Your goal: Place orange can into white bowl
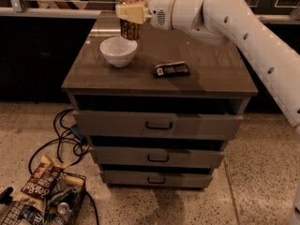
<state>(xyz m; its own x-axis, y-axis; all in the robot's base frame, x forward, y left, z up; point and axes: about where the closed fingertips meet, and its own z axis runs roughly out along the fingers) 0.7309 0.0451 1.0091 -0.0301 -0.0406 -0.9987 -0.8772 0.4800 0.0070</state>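
Note:
Next, my gripper lets go of the orange can upright inside the white bowl (pixel 123 49), a little toward the black wrapped bar.
The orange can (pixel 131 28) is upright, orange-brown with a silver top rim, held in the air by my gripper (pixel 131 13). The gripper's pale fingers (pixel 132 14) are shut around the can's upper half. The can hangs just above and slightly behind the white bowl (pixel 118 51), its bottom near the bowl's far rim. The bowl is small, round and glossy, and stands on the left part of the brown cabinet top (pixel 206 69). My white arm (pixel 243 27) reaches in from the right.
A flat black wrapped bar (pixel 172 69) lies on the cabinet top right of the bowl. The cabinet has three slightly open drawers (pixel 159 124). On the floor at lower left are black cables (pixel 65 139) and a wire basket with snack bags (pixel 40 196).

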